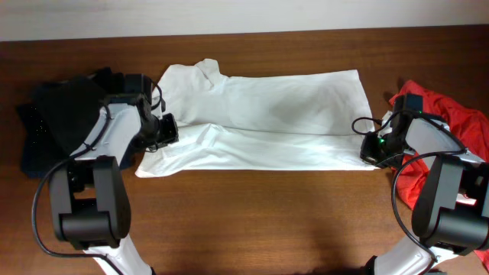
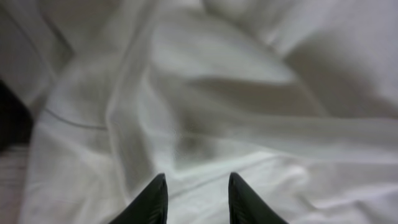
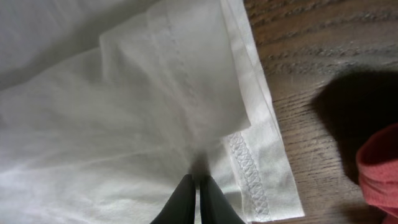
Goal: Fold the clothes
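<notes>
My right gripper is pinching the white T-shirt inward of its stitched hem, so it should open and take the hem's outer edge (image 3: 280, 144) before it pulls the shirt.
The white T-shirt (image 1: 267, 114) lies spread across the middle of the table, folded lengthwise, with its hem to the right. My left gripper (image 1: 170, 130) hovers over its left end, open, and only rumpled white cloth (image 2: 217, 93) shows under the gap between its fingers (image 2: 198, 182). At the hem corner, my right gripper (image 1: 368, 150) is shut, its tips (image 3: 198, 179) pinching white fabric (image 3: 124, 124) just left of the stitched hem. The red T-shirt (image 1: 447, 114) lies crumpled at the far right, behind the right arm, and its edge (image 3: 380, 168) shows in the right wrist view.
A heap of dark cloth (image 1: 53, 114) sits at the far left beside the left arm. The brown wooden table (image 1: 267, 214) runs along the front of the white shirt, and bare wood (image 3: 323, 62) shows right of the hem.
</notes>
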